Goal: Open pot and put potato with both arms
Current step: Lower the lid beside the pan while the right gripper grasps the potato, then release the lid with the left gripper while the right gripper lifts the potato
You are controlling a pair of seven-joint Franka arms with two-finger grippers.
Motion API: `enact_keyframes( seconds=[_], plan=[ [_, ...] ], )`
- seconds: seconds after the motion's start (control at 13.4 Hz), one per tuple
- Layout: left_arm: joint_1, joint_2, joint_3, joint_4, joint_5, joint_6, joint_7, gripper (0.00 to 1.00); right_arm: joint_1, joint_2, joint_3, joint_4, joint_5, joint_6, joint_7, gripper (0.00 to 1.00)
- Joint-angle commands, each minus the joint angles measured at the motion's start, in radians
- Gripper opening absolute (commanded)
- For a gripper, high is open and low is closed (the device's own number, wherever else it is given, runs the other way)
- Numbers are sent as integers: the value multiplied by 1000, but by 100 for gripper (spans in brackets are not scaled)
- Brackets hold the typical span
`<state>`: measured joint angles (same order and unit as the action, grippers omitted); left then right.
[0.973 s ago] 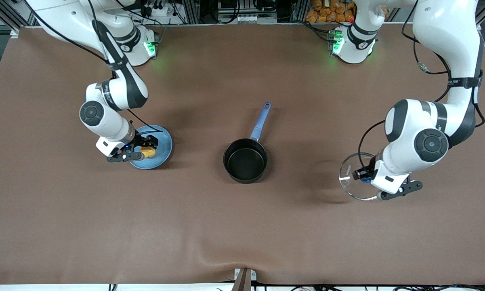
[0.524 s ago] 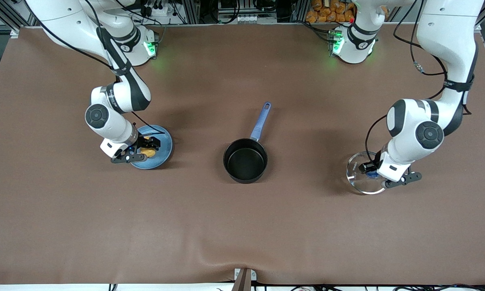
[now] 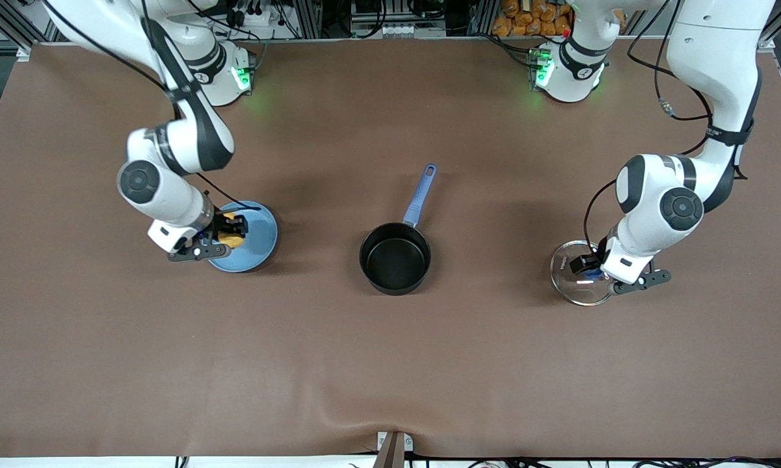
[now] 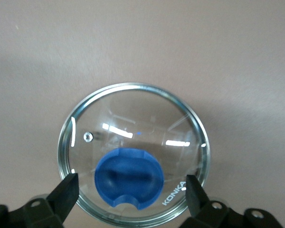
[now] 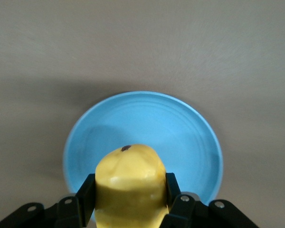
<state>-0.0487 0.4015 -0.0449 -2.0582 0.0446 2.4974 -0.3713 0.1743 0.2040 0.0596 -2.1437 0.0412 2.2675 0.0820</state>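
Observation:
My right gripper will let go of the yellow potato on the bottom of the open black pot (image 3: 403, 258), near its middle.
The black pot (image 3: 395, 258) stands open and empty at mid-table, its slate-blue handle (image 3: 420, 195) pointing toward the robots' bases. My right gripper (image 3: 227, 231) is shut on the yellow potato (image 3: 229, 238) and holds it just above the blue plate (image 3: 260, 234). In the right wrist view the potato (image 5: 129, 183) fills the gap between the fingers of the gripper (image 5: 129, 195). My left gripper (image 3: 589, 269) is open over the glass lid (image 3: 575, 286), which lies on the table at the left arm's end. In the left wrist view its fingers (image 4: 66, 192) stand apart on either side of the lid's blue knob (image 4: 128, 178).
The blue plate (image 5: 180, 128) is bare under the lifted potato. The glass lid's metal rim (image 4: 133, 88) rests on the brown mat. Brown mat (image 3: 390, 364) stretches between pot, plate and lid and toward the front camera.
My right gripper has lifted the potato off the plate. My left arm has lowered the lid onto the table and opened its fingers off the knob.

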Motion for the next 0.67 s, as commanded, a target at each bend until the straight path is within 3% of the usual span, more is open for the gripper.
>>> enact_keyframes(
  seconds=[0.0, 0.22, 0.37, 0.6],
  plan=[
    [3, -46, -6, -7, 8, -5, -11, 100, 42, -89, -3, 100, 3, -161, 51, 0],
    [7, -133, -6, 61, 8, -81, -5, 100, 123, -83, -1, 224, 3, -258, 194, 0],
    [0, -164, -7, 174, 8, -249, -3, 100, 212, -43, 0, 292, 5, -261, 345, 0],
    [0, -181, -15, 373, -11, -541, 3, 100, 376, 113, -10, 483, -3, -263, 562, 0]
  ],
)
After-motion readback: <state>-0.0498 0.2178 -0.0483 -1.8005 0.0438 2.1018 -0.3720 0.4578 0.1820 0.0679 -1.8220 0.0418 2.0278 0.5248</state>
